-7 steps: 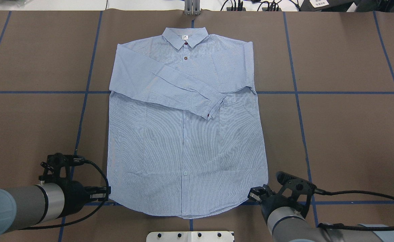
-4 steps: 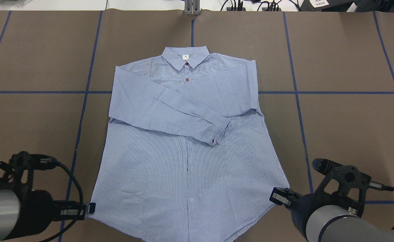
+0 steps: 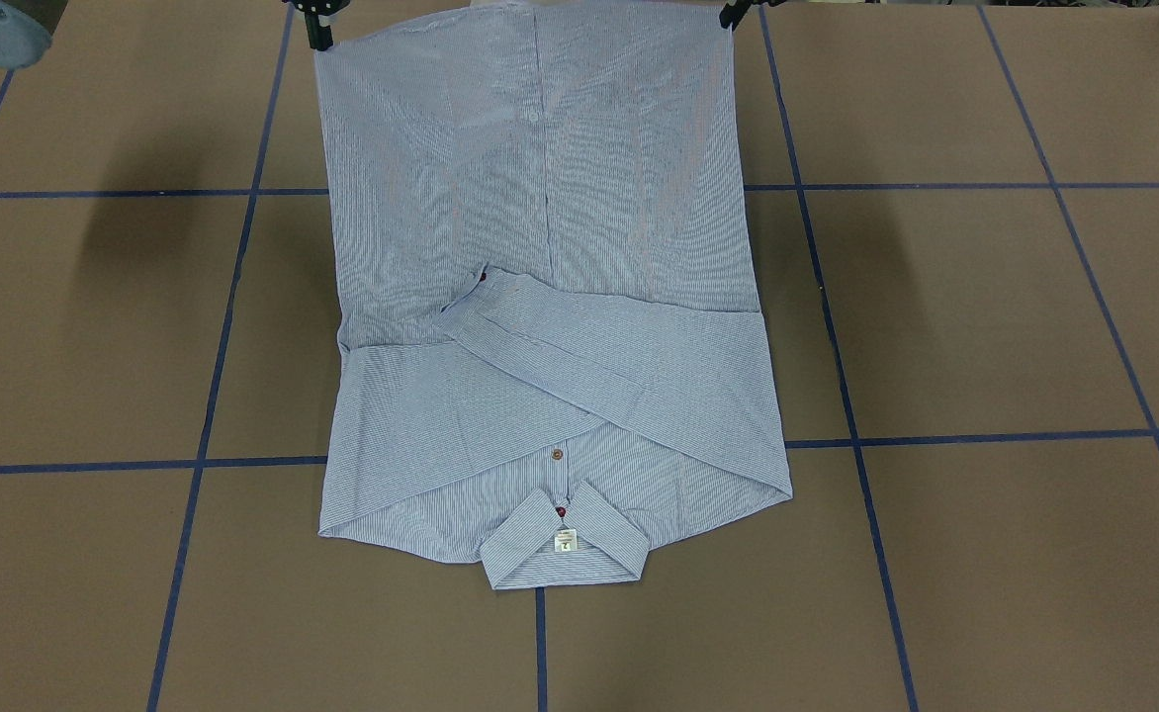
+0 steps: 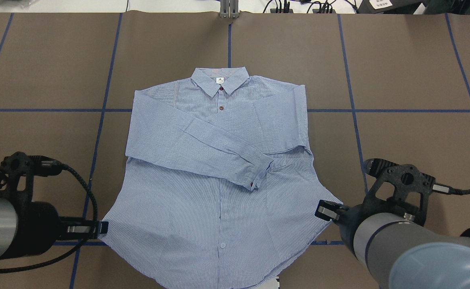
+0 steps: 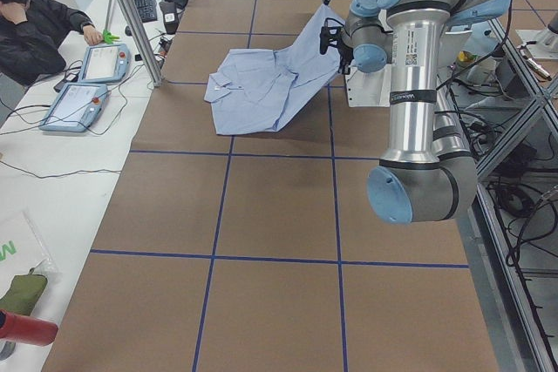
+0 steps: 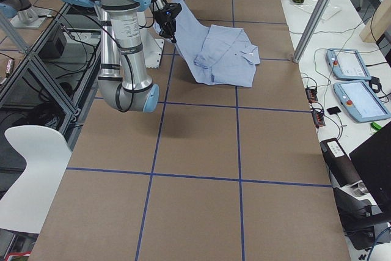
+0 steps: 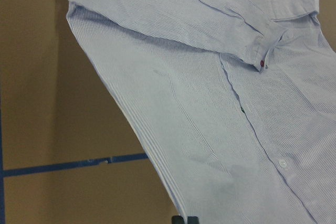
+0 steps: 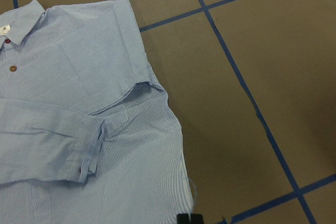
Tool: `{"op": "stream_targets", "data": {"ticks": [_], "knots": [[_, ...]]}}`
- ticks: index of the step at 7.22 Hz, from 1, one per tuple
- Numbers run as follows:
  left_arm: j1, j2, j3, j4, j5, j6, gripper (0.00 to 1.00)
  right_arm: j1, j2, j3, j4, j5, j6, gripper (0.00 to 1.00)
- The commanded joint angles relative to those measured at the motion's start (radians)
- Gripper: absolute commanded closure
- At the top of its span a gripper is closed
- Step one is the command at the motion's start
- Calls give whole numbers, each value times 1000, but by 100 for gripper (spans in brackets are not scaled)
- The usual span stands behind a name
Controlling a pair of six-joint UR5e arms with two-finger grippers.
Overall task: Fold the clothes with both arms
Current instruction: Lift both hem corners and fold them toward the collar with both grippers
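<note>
My left gripper will release the corner of the shirt's hem just beyond the shoulder of the top folded sleeve (image 3: 807, 530).
The light blue striped shirt (image 4: 215, 188) lies face up, collar (image 4: 220, 80) at the far end, both sleeves folded across the chest. Its collar half rests on the brown table (image 4: 411, 72). The hem half is raised off the table and stretched between both grippers. My left gripper (image 4: 102, 227) is shut on the hem's left corner. My right gripper (image 4: 326, 210) is shut on the hem's right corner. In the front-facing view the shirt (image 3: 540, 247) rises toward the left gripper (image 3: 730, 14) and right gripper (image 3: 320, 32). Each wrist view shows the shirt (image 7: 210, 103) (image 8: 79, 129) hanging below the closed fingertips.
Blue tape lines (image 4: 355, 132) divide the table into squares. A metal post (image 4: 229, 9) stands at the far edge. An operator (image 5: 30, 23) and tablets (image 5: 87, 84) are at a side table beyond the far edge. A white chair (image 6: 33, 163) stands beside the robot.
Both grippers have risen with the hem corners. The hem has lifted, and the whole shirt has slid toward the robot.
</note>
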Motion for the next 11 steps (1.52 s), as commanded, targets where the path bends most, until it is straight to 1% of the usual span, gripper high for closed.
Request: {"op": "stream_targets", "data": {"ticks": [1, 2, 3, 4, 5, 6, 7, 8, 9, 10, 11], "knots": [[-156, -108, 150, 11, 1, 121, 100, 193, 2, -183, 218, 30, -147, 100], [-232, -197, 221, 54, 1, 175, 100, 300, 2, -255, 292, 127, -223, 100], [-285, -301, 293, 124, 1, 226, 100, 376, 16, -324, 375, 148, -292, 100], [-322, -361, 379, 125, 2, 263, 100, 442, 24, -413, 458, 166, -342, 100], [-353, -410, 478, 109, 15, 295, 100, 494, 48, -543, 577, 195, -379, 100], [-365, -461, 613, 55, 68, 328, 100, 525, 89, -689, 710, 197, -404, 100], [-385, -470, 724, -54, 80, 351, 100, 533, 164, -847, 774, 197, -412, 100], [-394, -472, 799, -129, 81, 369, 100, 536, 220, -979, 837, 197, -418, 100], [-399, -486, 850, -168, 81, 375, 100, 539, 258, -1080, 919, 196, -421, 100], [-417, -507, 854, -170, 79, 392, 100, 554, 284, -1094, 945, 196, -452, 100], [-431, -519, 854, -171, 78, 394, 100, 580, 303, -1082, 948, 199, -487, 100]]}}
